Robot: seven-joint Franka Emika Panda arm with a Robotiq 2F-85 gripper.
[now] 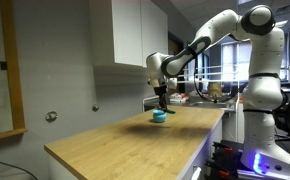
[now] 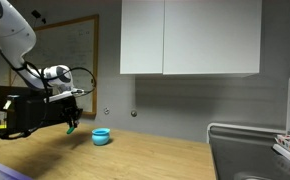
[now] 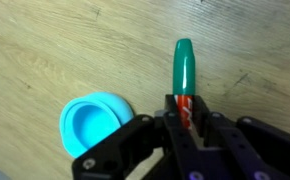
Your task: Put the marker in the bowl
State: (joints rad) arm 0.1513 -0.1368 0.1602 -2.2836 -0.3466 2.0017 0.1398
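Next, my gripper releases the marker inside the teal-blue bowl [image 1: 160, 114] [image 3: 92, 126], with the marker's green end down in the bowl and its red end over the bowl's rim.
My gripper [image 3: 183, 112] is shut on the marker [image 3: 184, 68], a red pen with a green end that sticks out past the fingertips. In the wrist view the teal-blue bowl [image 3: 93, 122] sits on the wooden table to the left of the marker, apart from it. In both exterior views the gripper [image 1: 162, 96] [image 2: 69, 118] hangs above the table with the marker [image 2: 71, 127] sticking out sideways. The bowl [image 1: 159, 115] [image 2: 101, 136] stands on the table just below and beside the gripper.
The wooden table [image 1: 125, 140] runs along a grey wall under white cabinets [image 2: 190, 37]. A black box [image 2: 25, 110] stands behind the gripper. A wire rack [image 2: 255, 150] is at the table's end. The table edge drops off near the robot base [image 1: 260, 120].
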